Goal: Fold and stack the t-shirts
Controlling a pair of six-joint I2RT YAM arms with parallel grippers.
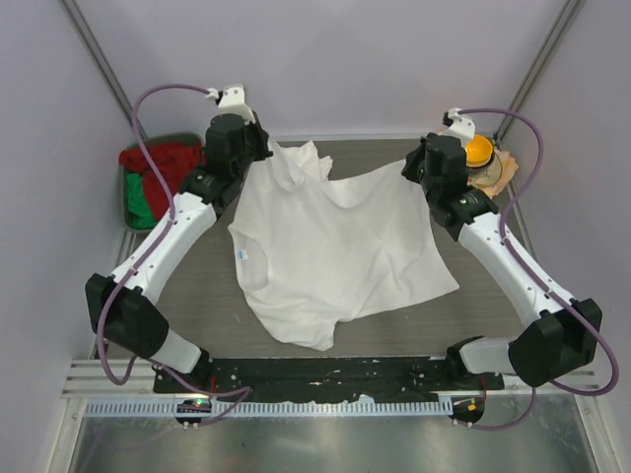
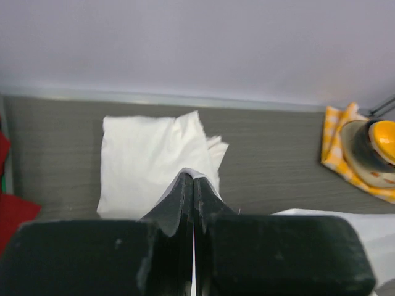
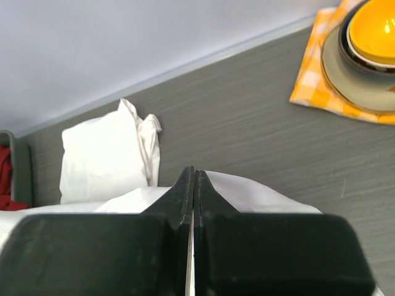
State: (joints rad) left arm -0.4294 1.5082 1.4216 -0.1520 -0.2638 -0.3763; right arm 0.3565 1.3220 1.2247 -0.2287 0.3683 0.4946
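My grippers are holding the t-shirt's far edge while the white t-shirt's near end lies crumpled, so my left gripper needs to put its corner down and take that end (image 1: 268, 305).
A white t-shirt (image 1: 335, 251) lies spread over the middle of the table, its collar towards the left. Its far edge is lifted between the two grippers. My left gripper (image 1: 260, 166) is shut on the far left corner, and a thin white edge shows between its fingertips (image 2: 193, 180). My right gripper (image 1: 414, 175) is shut on the far right corner, with the cloth (image 3: 271, 197) bulging beside its tips (image 3: 194, 174). A second t-shirt (image 1: 304, 158), folded, rests at the back of the table beyond the left gripper (image 2: 148, 163) (image 3: 102, 157).
A green bin (image 1: 133, 197) with red cloth stands at the far left. At the far right, an orange bowl (image 1: 478, 150) sits on a plate on an orange-and-white checked cloth (image 3: 311, 86). The back wall rises just behind the folded shirt.
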